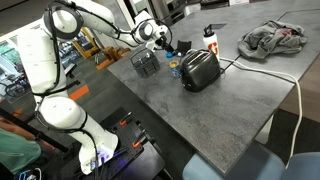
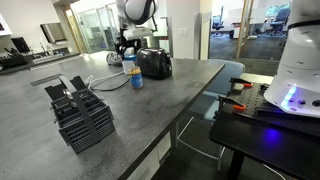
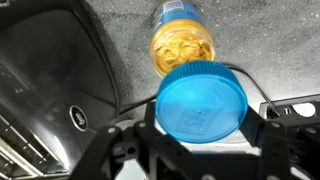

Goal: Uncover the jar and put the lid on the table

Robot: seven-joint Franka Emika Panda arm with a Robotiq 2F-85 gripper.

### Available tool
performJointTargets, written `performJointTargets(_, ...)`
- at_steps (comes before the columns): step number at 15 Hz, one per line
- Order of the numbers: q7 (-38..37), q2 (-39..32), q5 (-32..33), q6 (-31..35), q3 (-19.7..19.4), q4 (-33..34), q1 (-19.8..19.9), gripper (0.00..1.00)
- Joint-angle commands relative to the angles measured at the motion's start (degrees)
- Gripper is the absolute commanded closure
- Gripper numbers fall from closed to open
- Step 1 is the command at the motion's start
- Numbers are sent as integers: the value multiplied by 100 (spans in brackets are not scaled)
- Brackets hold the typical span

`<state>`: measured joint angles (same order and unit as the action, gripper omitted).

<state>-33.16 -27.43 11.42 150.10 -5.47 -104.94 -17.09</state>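
Observation:
I need to release the round blue lid on the table [image 1: 159, 77] between the jar and the dark mesh basket.
My gripper [image 3: 200, 118] is shut on the round blue lid [image 3: 200, 103] and holds it in the air. The jar [image 3: 185, 40] stands below it on the dark grey table [image 3: 270, 40], open, with yellowish contents showing. In both exterior views the gripper [image 1: 163, 44] [image 2: 128, 48] hangs just above the small jar [image 1: 175, 69] [image 2: 136, 77], which stands next to the black toaster [image 1: 200, 70]. The lid shows as a small blue spot under the fingers in an exterior view [image 1: 170, 50].
The black toaster [image 3: 50, 90] [image 2: 154, 63] is close beside the jar, with a white cable [image 1: 275, 72] running from it. A dark mesh basket [image 1: 146, 65] [image 2: 80, 118], a white bottle with black cap [image 1: 210, 38] and a crumpled cloth [image 1: 275, 38] are on the table.

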Motion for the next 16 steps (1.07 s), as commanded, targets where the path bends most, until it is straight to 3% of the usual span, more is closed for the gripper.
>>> performJointTargets(1,-240,790,630,-1,-193,-804,-418,45)
performJointTargets(5,-464,1453,1397,157,71,-1583,-631,45)
performJointTargets(8,-229,1774,1130,553,586,-2106,-470,45)
performJointTargets(9,-353,1386,1256,250,532,-1584,-451,20)
performJointTargets(13,-341,1609,1233,393,702,-1921,-424,20)
performJointTargets(14,-337,1610,1231,395,698,-1922,-408,45)
performJointTargets(16,-381,1493,1294,473,745,-1965,-430,45)
